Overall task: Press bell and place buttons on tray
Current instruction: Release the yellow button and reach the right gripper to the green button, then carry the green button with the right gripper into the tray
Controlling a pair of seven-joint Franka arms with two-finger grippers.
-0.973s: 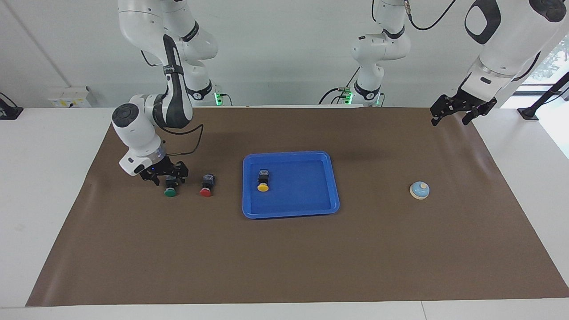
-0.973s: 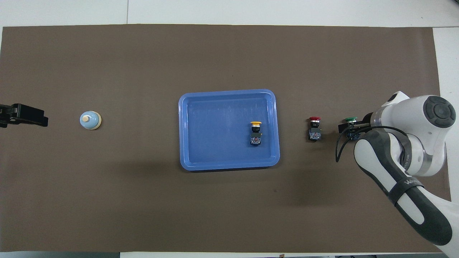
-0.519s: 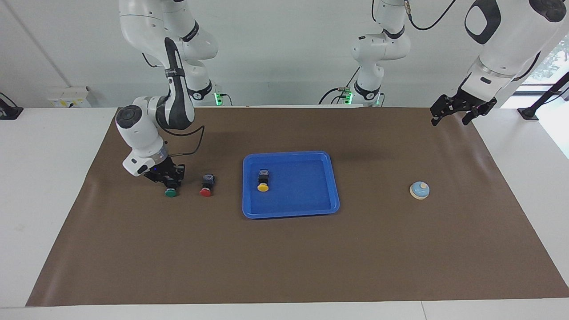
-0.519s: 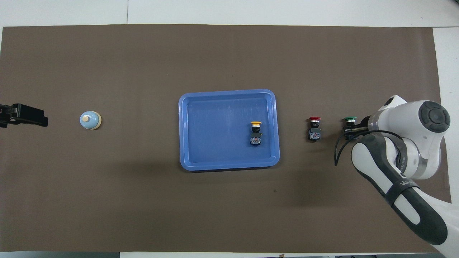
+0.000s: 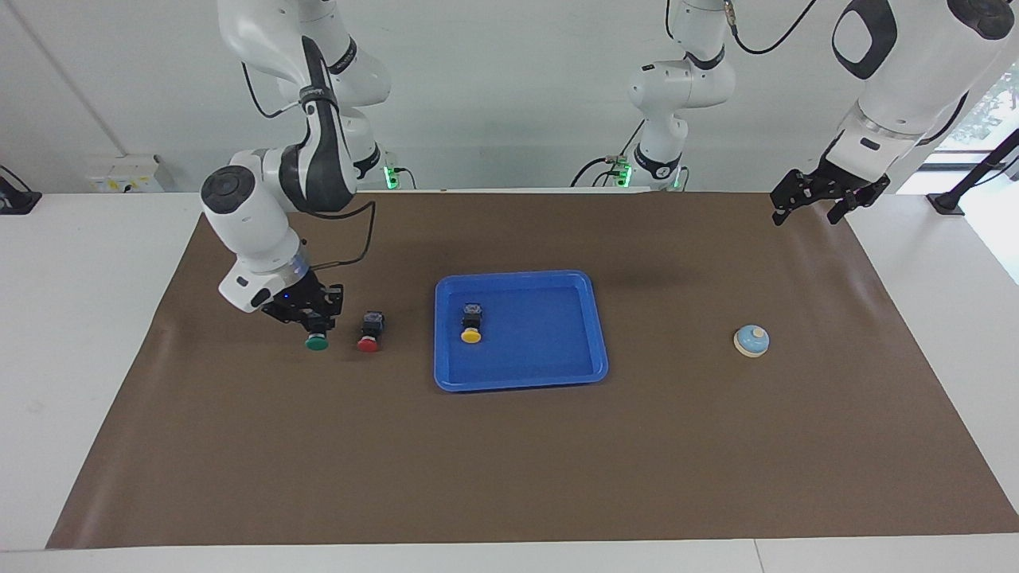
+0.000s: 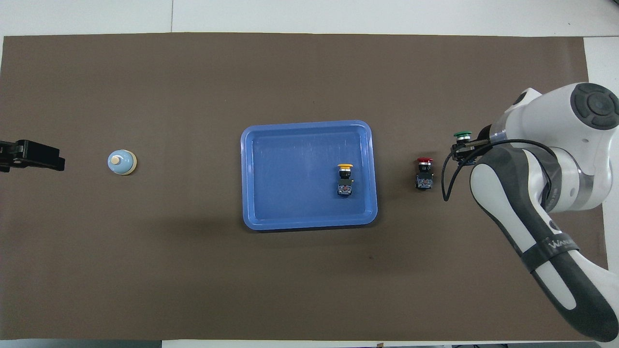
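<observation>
My right gripper releases the green button next in the blue tray (image 6: 314, 180), just beside the yellow button, toward the bell.
My right gripper (image 5: 318, 325) is shut on the green button (image 5: 317, 342), holding it just above the mat beside the red button (image 5: 369, 333). In the overhead view the green cap (image 6: 462, 135) sticks out past the right gripper (image 6: 465, 148). The red button (image 6: 424, 174) lies on the mat between the green one and the blue tray (image 5: 521, 275). The yellow button (image 5: 471, 327) lies in the tray (image 6: 307, 123), toward the right arm's end; it also shows from overhead (image 6: 345, 179). The bell (image 5: 751, 341) stands toward the left arm's end. My left gripper (image 5: 818, 200) waits, open, raised over the mat's edge.
A brown mat (image 5: 509, 461) covers the white table. From overhead the bell (image 6: 121, 162) lies close to the left gripper (image 6: 29, 156). The left arm's base (image 5: 661, 159) stands at the robots' edge.
My right gripper has closed on the green button, lifted it off the mat and shifted it slightly toward the red button. The left arm has not moved.
</observation>
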